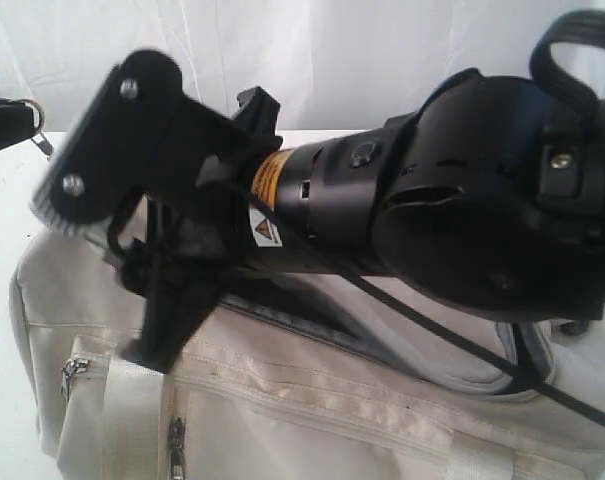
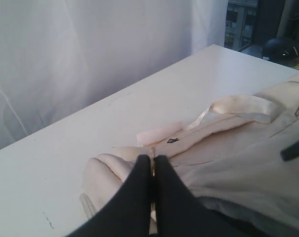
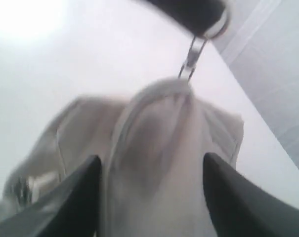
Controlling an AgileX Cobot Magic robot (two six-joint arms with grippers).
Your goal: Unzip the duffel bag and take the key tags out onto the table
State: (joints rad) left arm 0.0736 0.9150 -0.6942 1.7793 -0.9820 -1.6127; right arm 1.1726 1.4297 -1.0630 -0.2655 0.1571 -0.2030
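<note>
The left gripper's zipper pull lifts the bag's loose end with it, so the robot's right gripper should pinch the raised fabric edge (image 3: pixel 114 153) and hold it steady.
The cream duffel bag (image 1: pixel 312 400) lies on the white table (image 2: pixel 50 163). My left gripper (image 2: pixel 152 159) is shut on a thin metal zipper pull (image 2: pixel 152 151) at the bag's end. In the exterior view it sits at the far left edge (image 1: pixel 22 122). In the right wrist view the pull (image 3: pixel 191 57) hangs from it, lifting the fabric. My right gripper (image 3: pixel 149 165) is open, its fingers (image 3: pixel 77 192) spread above the bag's top (image 3: pixel 154 148), nothing between them. A strip of the bag's mouth (image 1: pixel 282 322) shows under the right arm. The key tags are hidden.
The right arm's bulky black body (image 1: pixel 452 200) crosses over the bag and blocks much of the exterior view. A white curtain (image 2: pixel 90 54) hangs behind the table. A webbing handle (image 2: pixel 248 106) lies on the bag. Side zippers (image 1: pixel 175 440) show on the bag's front.
</note>
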